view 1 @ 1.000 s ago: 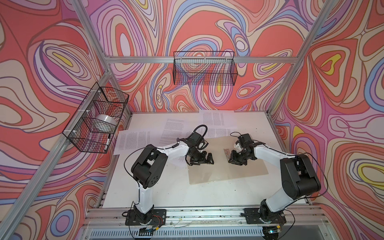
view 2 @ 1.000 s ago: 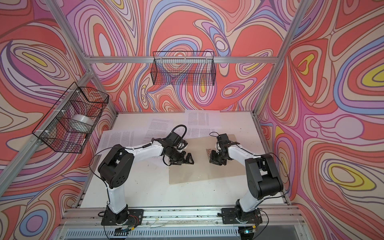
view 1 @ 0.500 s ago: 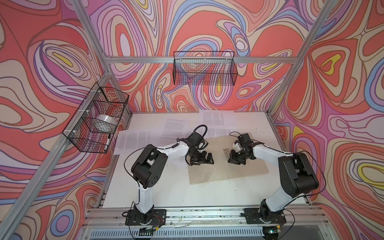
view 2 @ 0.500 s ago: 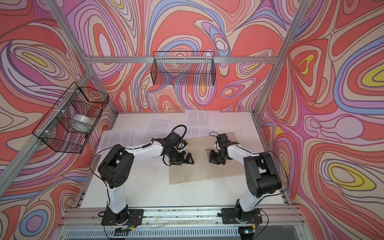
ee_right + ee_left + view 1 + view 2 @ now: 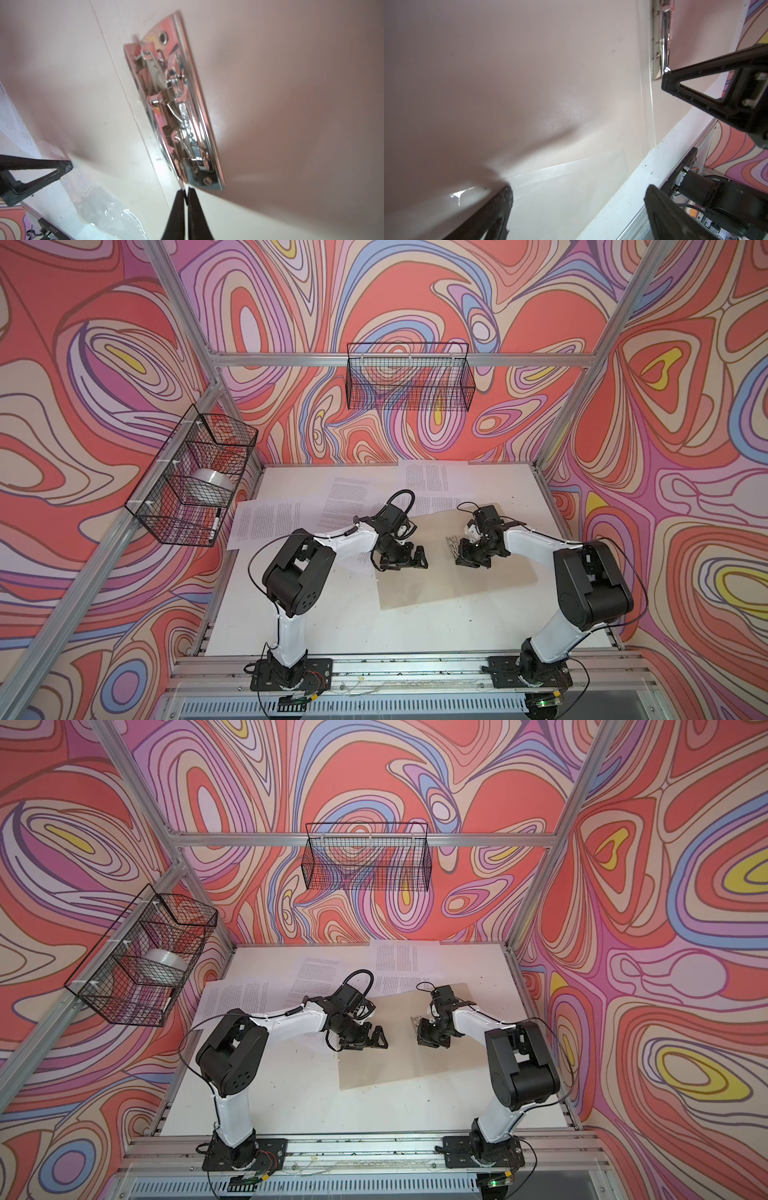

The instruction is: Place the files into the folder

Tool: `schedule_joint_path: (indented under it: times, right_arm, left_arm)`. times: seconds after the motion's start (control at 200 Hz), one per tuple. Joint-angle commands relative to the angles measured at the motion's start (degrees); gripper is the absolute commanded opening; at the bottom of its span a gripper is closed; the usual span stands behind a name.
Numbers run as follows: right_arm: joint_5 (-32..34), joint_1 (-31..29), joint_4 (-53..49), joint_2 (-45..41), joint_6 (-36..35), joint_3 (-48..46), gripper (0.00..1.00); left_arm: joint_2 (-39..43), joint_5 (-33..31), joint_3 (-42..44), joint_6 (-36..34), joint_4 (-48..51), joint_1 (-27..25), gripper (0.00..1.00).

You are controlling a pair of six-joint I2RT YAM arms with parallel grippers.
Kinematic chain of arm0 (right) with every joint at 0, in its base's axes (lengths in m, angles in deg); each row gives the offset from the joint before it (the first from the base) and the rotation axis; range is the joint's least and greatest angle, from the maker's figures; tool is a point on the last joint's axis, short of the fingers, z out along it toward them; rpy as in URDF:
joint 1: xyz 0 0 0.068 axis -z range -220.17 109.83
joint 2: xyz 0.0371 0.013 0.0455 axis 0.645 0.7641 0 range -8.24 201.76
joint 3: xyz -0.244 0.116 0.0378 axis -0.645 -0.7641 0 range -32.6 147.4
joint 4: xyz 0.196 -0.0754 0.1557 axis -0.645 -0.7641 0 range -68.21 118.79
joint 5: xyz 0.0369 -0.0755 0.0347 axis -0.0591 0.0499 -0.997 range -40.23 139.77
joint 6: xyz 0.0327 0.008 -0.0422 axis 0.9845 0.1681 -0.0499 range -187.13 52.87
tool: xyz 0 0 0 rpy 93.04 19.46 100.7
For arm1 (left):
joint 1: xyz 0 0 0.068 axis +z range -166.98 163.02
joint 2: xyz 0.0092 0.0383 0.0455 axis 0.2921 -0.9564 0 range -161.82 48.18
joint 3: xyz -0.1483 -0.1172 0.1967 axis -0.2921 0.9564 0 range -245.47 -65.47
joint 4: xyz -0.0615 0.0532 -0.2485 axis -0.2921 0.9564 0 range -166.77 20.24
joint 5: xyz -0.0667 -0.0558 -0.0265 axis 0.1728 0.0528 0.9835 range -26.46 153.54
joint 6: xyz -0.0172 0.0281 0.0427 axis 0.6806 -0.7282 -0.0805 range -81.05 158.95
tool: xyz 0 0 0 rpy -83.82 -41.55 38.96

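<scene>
The right gripper pinches only the lever's near end; next I regrip and swing it toward the clip's far end (image 5: 162, 35).
The tan folder (image 5: 436, 585) (image 5: 386, 1065) lies open and flat on the white table in both top views. Its metal clip (image 5: 453, 545) (image 5: 176, 104) (image 5: 661, 41) sits by the spine. My right gripper (image 5: 459, 558) (image 5: 420, 1038) (image 5: 187, 190) is shut, its tips pinching the thin near end of the clip. Over the folder's left half, my left gripper (image 5: 405, 564) (image 5: 365, 1042) (image 5: 579, 193) stands open and holds nothing. The files (image 5: 270, 522) (image 5: 241, 998), white printed sheets, lie loose behind and left of the folder, more of them at the back (image 5: 432, 479).
A wire basket (image 5: 195, 481) on the left wall holds a tape roll (image 5: 210, 483) and a marker. Another wire basket (image 5: 409, 377) hangs on the back wall. A clear plastic pocket (image 5: 104, 207) lies on the folder's left half. Aluminium posts frame the table.
My right gripper's jaws have closed from slightly apart to shut at the clip's end. Both arms have hardly moved, and the left gripper stays open.
</scene>
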Motion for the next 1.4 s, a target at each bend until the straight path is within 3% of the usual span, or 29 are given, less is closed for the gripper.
schedule_joint_path:
  times: [0.0,0.346,0.591,0.856,1.107,1.162,1.207,1.277,1.337,1.392]
  right_arm:
    - [12.6,0.5,-3.2,4.3,-0.1,-1.1,0.0]
    - [20.5,0.3,-8.1,9.3,1.6,1.0,0.0]
    - [23.2,0.2,-9.5,7.4,4.8,0.4,0.0]
    - [17.5,0.5,-12.5,1.4,4.1,6.1,0.0]
    - [2.6,0.4,-12.8,-2.8,1.6,12.3,0.0]
    - [1.9,0.5,-11.9,-3.8,1.5,13.0,0.14]
    - [2.1,0.4,-11.8,-4.4,1.5,13.6,0.31]
    - [2.9,0.5,-12.5,-6.2,0.9,14.0,0.38]
    - [5.4,0.4,-12.8,-9.1,0.9,12.8,0.35]
    - [8.4,0.4,-13.5,-12.0,1.0,11.3,0.19]
  left_arm:
    - [-6.7,-7.9,4.5,-0.8,9.1,0.2,1.0]
    - [-6.8,-7.9,7.2,0.0,7.0,0.1,1.0]
    - [-7.6,-7.8,8.5,0.0,5.9,0.2,1.0]
    - [-7.3,-8.4,8.6,0.1,5.8,0.2,1.0]
    - [-5.9,-7.8,7.7,0.1,5.6,0.2,1.0]
    - [-5.7,-7.0,7.2,0.1,5.4,0.1,1.0]
    - [-5.6,-6.7,6.3,-0.1,5.8,0.1,1.0]
    - [-4.9,-6.6,5.3,-0.3,6.1,0.1,1.0]
    - [-3.8,-6.0,4.7,-0.3,5.9,0.0,1.0]
    - [-3.2,-4.9,4.1,-0.4,5.9,0.0,1.0]
